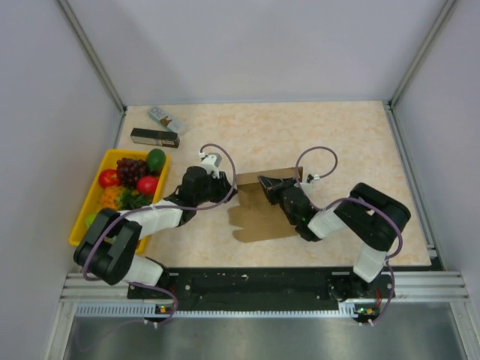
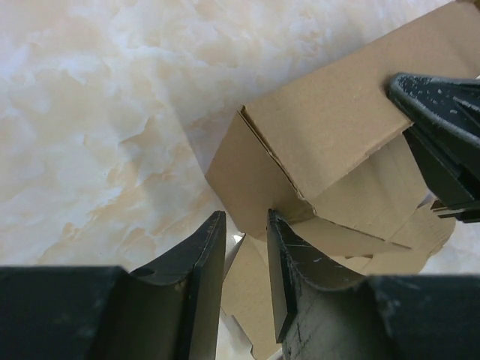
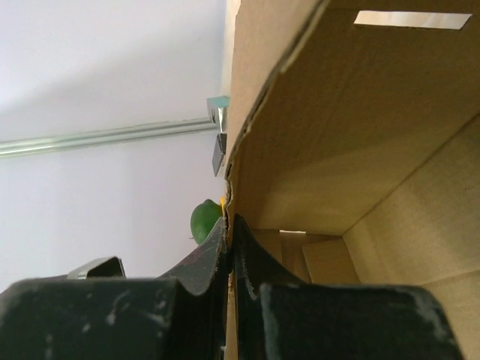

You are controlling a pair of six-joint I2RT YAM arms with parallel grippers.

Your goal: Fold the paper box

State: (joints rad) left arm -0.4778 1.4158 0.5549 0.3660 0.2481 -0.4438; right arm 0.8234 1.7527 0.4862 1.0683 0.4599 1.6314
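Observation:
My left gripper is pointing across the end of the box, so it should open, swing to the box's near side and pinch the left end panel below the top panel's corner (image 2: 303,196).
The paper box (image 1: 262,222) is brown cardboard at the table's middle, partly raised, with flat flaps on the near side. In the left wrist view its folded corner and top panel (image 2: 330,120) stand just beyond my fingers. My left gripper (image 1: 230,192) is at the box's left end, and its jaws (image 2: 245,217) stand apart with cardboard showing below the gap. My right gripper (image 1: 265,183) reaches over the box from the right. In its own view it (image 3: 230,222) is shut on the thin edge of a box wall (image 3: 360,112), and it also shows in the left wrist view (image 2: 442,135).
A yellow tray (image 1: 96,174) of fruit sits at the left edge. A slim black box (image 1: 155,137) and a small white packet (image 1: 166,118) lie at the far left. A green fruit (image 3: 204,221) shows past the right fingers. Grey walls enclose the table.

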